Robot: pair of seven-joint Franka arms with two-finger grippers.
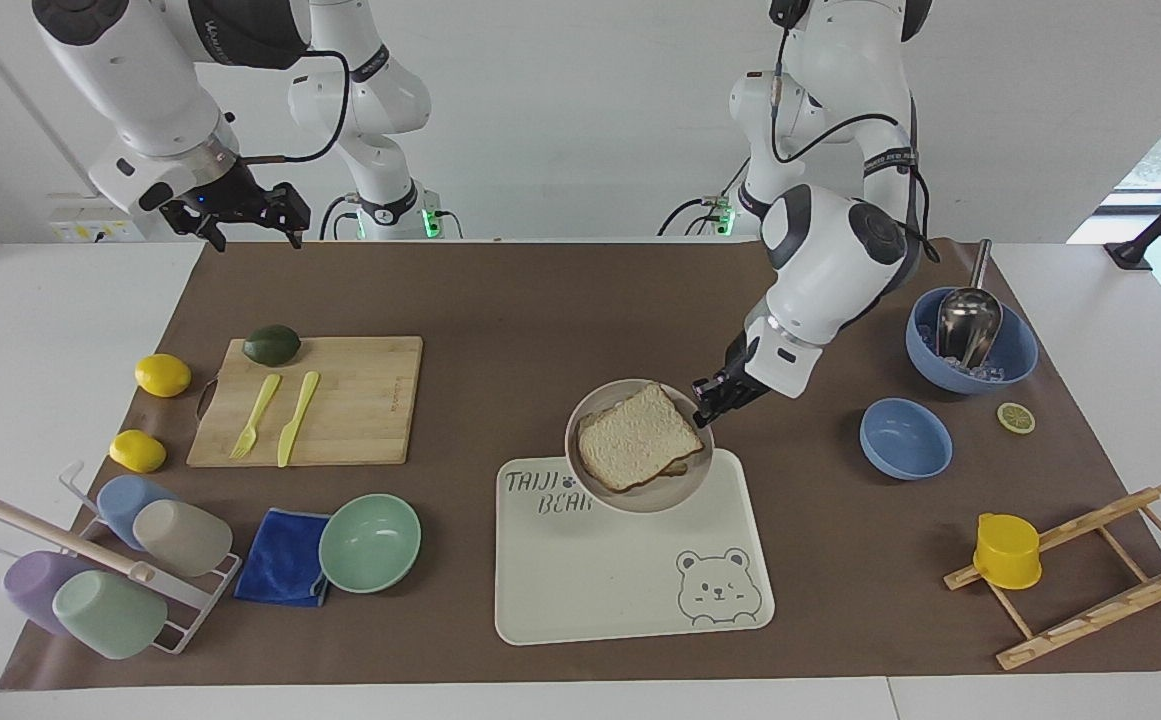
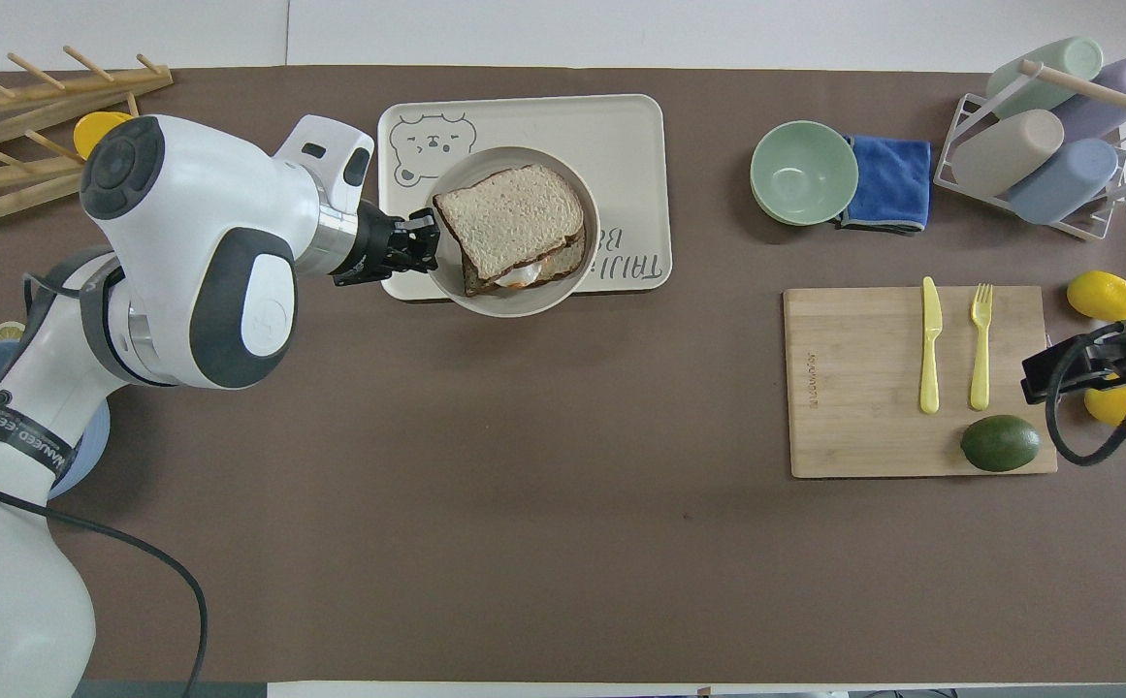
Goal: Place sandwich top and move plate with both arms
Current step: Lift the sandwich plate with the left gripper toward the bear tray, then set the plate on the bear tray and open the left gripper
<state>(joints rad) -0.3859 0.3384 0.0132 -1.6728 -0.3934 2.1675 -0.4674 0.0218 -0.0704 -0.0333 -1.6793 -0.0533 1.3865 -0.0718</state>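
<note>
The robot's left gripper should release the beige plate on the cream tray, partly over the drawn bear face [image 2: 494, 190].
The round beige plate [image 1: 588, 412] [image 2: 485, 161] hangs in the air over the cream bear tray [image 1: 630, 590] [image 2: 626, 126], above the tray's edge nearer to the robots. On the plate lies the sandwich, and its top [image 1: 637, 445] [image 2: 509, 218] is a pale slice with a brown crust resting on a lower slice with egg peeking out. My left gripper [image 1: 706, 405] [image 2: 424, 242] is shut on the plate's rim at the left arm's side. My right gripper [image 1: 255, 238] [image 2: 1043, 373] waits open and empty, raised over the table near the cutting board.
A wooden cutting board [image 1: 360, 400] carries an avocado, a yellow fork and a knife, with two lemons beside it. A mint bowl [image 1: 370, 542], blue cloth and cup rack [image 1: 100, 570] stand farther out. Two blue bowls [image 1: 905, 438] and a wooden rack [image 1: 1080, 570] sit toward the left arm's end.
</note>
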